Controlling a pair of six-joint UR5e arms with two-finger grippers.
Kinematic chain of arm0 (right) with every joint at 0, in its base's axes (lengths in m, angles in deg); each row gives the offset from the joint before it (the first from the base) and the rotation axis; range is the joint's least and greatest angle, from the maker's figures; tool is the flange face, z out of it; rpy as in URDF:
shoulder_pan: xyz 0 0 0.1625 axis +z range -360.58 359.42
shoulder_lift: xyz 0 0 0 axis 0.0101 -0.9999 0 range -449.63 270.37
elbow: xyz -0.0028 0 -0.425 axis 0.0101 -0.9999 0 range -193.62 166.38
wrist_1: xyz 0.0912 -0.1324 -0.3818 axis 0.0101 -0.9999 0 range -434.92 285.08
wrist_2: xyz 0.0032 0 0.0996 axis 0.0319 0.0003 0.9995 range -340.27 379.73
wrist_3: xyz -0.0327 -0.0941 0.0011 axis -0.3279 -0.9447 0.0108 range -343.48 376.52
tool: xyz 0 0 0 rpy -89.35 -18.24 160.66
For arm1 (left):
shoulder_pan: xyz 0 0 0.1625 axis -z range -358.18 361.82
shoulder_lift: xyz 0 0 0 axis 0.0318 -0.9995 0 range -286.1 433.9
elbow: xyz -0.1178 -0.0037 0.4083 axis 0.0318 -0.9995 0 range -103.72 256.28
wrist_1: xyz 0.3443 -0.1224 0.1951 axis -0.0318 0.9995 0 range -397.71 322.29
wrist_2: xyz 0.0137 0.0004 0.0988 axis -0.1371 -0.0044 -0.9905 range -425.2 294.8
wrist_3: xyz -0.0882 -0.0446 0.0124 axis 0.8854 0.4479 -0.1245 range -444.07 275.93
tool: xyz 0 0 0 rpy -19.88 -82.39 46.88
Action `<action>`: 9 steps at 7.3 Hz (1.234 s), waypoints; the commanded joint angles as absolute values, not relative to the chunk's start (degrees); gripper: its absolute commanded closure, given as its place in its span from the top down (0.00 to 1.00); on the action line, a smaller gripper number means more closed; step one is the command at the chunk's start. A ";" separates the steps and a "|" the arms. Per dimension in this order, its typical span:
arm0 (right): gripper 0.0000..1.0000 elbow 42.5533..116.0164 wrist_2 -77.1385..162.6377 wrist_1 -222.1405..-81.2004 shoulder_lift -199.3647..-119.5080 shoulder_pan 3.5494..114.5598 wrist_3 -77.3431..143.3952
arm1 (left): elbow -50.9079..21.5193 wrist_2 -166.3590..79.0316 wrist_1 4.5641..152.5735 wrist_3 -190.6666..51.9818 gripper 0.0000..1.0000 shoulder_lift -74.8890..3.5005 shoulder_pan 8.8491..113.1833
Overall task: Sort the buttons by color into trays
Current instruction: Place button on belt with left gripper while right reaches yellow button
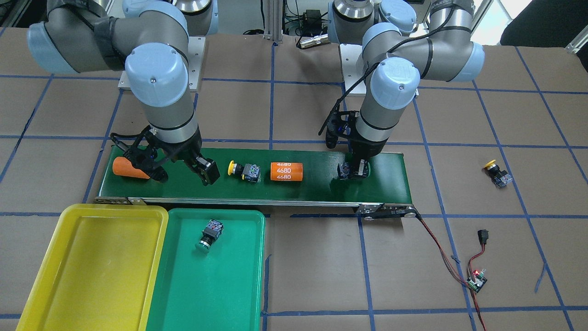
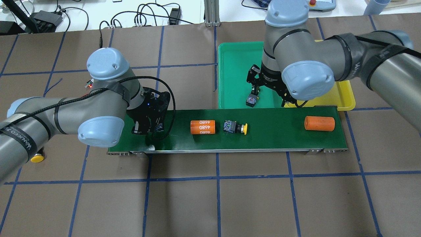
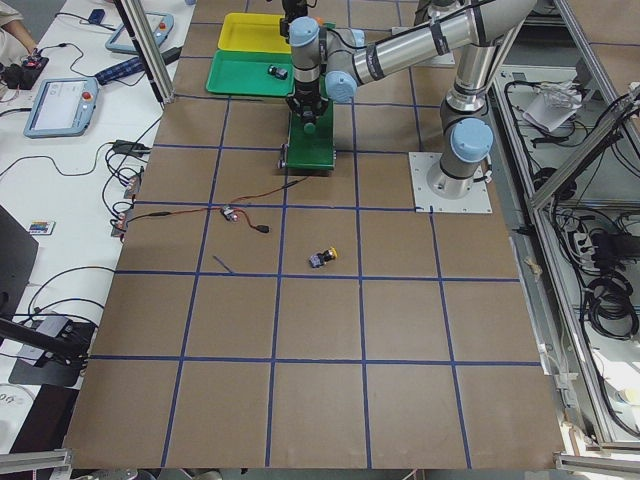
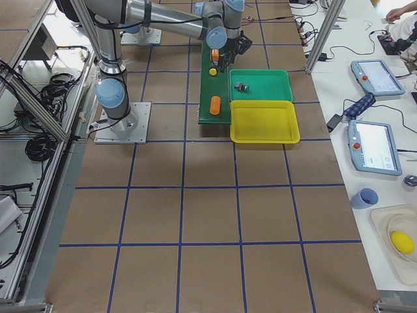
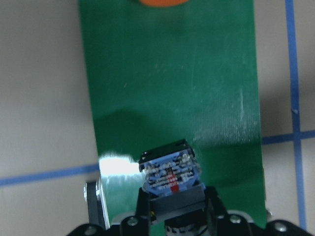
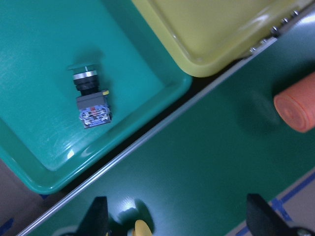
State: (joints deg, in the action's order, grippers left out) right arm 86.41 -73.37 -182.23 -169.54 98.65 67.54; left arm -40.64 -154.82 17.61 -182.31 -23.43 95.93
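Note:
I should close my right gripper next on the dark body [image 1: 251, 173] of the yellow-capped button on the conveyor belt, leaving its cap free.
My left gripper [image 1: 353, 170] is down on the conveyor belt's end, shut on a button [image 5: 170, 172] with a blue-grey body; its cap is hidden. My right gripper [image 1: 183, 171] is open and empty above the belt. A yellow-capped button [image 1: 243, 171] lies on its side on the belt just beside it, and its cap shows between the fingers in the right wrist view [image 6: 142, 228]. A green-capped button [image 1: 209, 234] lies in the green tray [image 1: 216, 285]. The yellow tray [image 1: 92, 266] holds nothing. Another yellow-capped button [image 1: 496, 172] lies on the table beyond the belt.
Two orange cylinders [image 1: 286, 171] [image 1: 131, 168] lie on the dark green belt [image 1: 317, 188]. A small circuit board [image 1: 477, 280] with a red light and wires lies on the brown table near the belt's end. The trays stand side by side against the belt's long edge.

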 commanded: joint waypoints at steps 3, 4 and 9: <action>1.00 91.85 -72.65 -183.19 -172.78 99.44 91.66 | -40.90 -155.10 14.50 -179.28 0.90 -21.47 94.65; 1.00 91.85 -71.08 -187.47 -171.21 99.44 94.37 | -37.23 -156.24 18.85 -177.34 0.90 -19.20 91.85; 1.00 93.59 -68.08 -192.26 -165.75 101.55 99.58 | -37.69 -160.56 18.95 -174.44 0.92 -18.37 62.46</action>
State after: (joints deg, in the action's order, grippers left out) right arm 92.40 -68.71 -192.07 -166.36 101.34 99.22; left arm -34.60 -160.64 24.04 -175.83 -17.17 71.75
